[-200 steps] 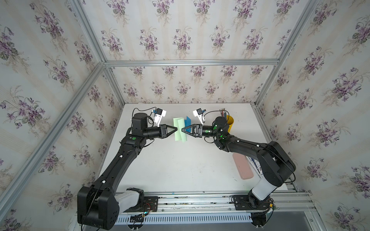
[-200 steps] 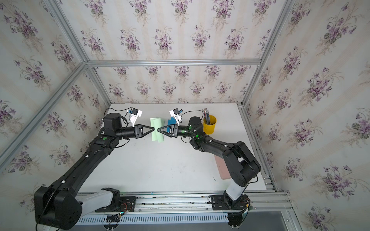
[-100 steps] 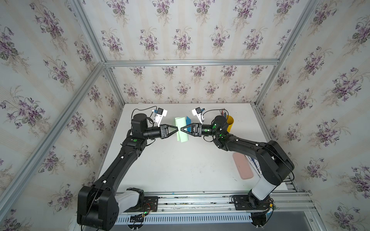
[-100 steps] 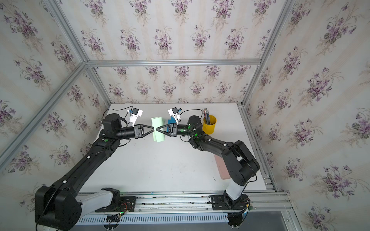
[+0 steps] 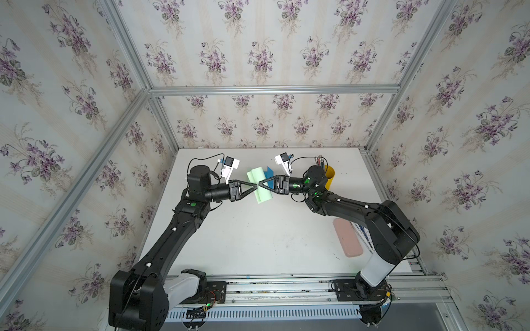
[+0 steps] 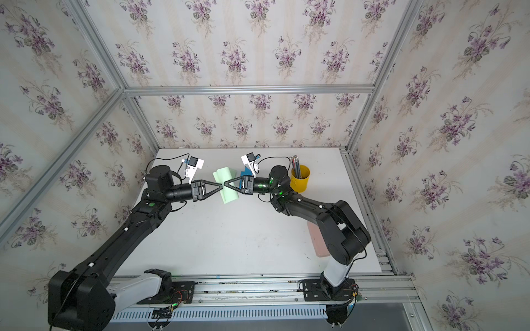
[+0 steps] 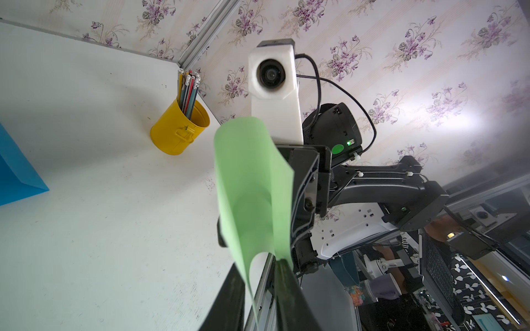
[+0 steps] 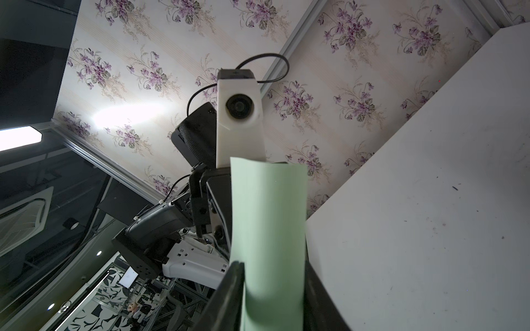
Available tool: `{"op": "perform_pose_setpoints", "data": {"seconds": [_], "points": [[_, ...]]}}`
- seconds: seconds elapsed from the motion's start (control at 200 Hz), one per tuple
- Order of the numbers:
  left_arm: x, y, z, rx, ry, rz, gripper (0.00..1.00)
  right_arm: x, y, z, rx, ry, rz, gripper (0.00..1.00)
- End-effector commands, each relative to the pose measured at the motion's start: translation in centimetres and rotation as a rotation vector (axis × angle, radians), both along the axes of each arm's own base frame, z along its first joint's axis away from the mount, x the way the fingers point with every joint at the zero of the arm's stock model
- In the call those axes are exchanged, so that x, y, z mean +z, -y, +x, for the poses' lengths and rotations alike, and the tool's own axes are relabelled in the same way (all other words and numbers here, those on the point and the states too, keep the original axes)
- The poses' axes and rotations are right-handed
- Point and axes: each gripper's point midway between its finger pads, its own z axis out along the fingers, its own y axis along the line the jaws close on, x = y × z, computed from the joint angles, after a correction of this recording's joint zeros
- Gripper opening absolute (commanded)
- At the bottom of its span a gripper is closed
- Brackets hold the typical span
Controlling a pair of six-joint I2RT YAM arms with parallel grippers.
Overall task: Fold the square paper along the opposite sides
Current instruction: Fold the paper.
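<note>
The square paper's loose edges stand apart and crooked at my left gripper, so next my left gripper pinches both edges together (image 5: pixel 253 177) before lowering the paper.
The square paper (image 5: pixel 264 196) (image 6: pixel 231 196) is pale green and curled over into a loop, lifted above the white table (image 5: pixel 258 243) at the back middle. My two grippers meet tip to tip at it in both top views. The left gripper (image 5: pixel 255 186) (image 7: pixel 258 269) is open; the paper's (image 7: pixel 252 186) loose edges run through the gap between its fingers. The right gripper (image 5: pixel 260 183) (image 8: pixel 272 268) is shut on the rounded bend of the paper (image 8: pixel 269 215), which fills the space between its fingers.
A yellow cup of pencils (image 5: pixel 329 174) (image 7: pixel 179 129) stands just behind the right wrist. A blue sheet (image 5: pixel 269 172) (image 7: pixel 14 172) lies behind the green paper. A pink pad (image 5: pixel 347 238) lies by the table's right edge.
The left jaws have parted from shut to a narrow gap. The right jaws have narrowed onto the curled paper. Both arms stay in about the same place.
</note>
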Motion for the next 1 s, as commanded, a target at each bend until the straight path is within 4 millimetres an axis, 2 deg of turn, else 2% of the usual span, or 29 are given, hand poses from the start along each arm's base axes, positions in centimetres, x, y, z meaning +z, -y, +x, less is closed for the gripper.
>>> {"op": "perform_pose_setpoints", "data": {"seconds": [0.0,0.395,0.994], "points": [[1.10,0.04,-0.28,-0.012,0.049,-0.020,0.27,0.75,0.02,0.09,-0.007,0.024,0.018,0.33],[1.29,0.11,-0.02,-0.007,0.049,-0.029,0.28,0.42,-0.32,0.01,-0.005,0.028,-0.003,0.32],[0.58,0.26,0.35,0.008,0.027,-0.011,0.17,0.82,-0.39,-0.31,-0.004,0.016,0.010,0.33]]}}
